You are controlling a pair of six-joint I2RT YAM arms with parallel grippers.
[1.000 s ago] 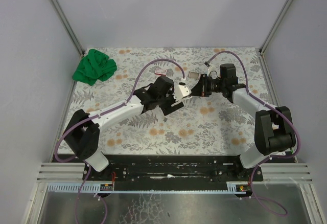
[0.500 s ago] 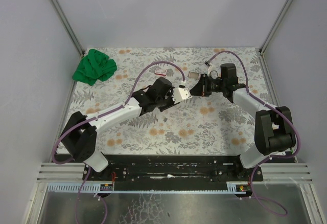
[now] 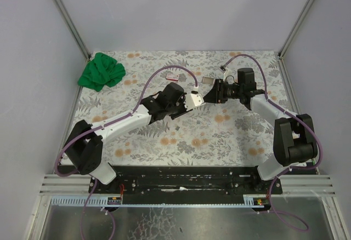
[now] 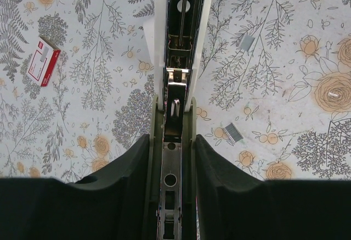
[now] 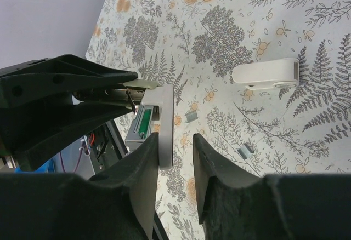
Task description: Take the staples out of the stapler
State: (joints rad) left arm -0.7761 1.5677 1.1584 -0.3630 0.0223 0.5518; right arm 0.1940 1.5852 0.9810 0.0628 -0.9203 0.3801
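Observation:
The white stapler, now held above the mid table, will be released by my left gripper beside the staple box [image 3: 153,84] [image 4: 34,142], on the box's side facing the green cloth.
My left gripper [image 4: 173,141] is shut on the white stapler [image 4: 159,43], which is open, with its metal staple channel [image 4: 181,59] facing the camera. In the top view the left gripper [image 3: 186,100] holds the stapler [image 3: 196,98] above the mid table. My right gripper [image 3: 210,95] is open right at the stapler's far end. In the right wrist view the stapler's white tip [image 5: 165,119] lies between the right gripper's [image 5: 175,138] fingers, against the left one. Short loose staple strips [image 4: 234,133] lie on the floral table.
A red and white staple box [image 3: 172,76] and a small grey item [image 3: 208,80] lie behind the grippers. A green cloth [image 3: 101,71] sits at the back left. A white oblong piece [image 5: 267,74] lies on the table in the right wrist view.
My left wrist has turned and its gripper has closed on the stapler. The right gripper has opened a little at the stapler's end.

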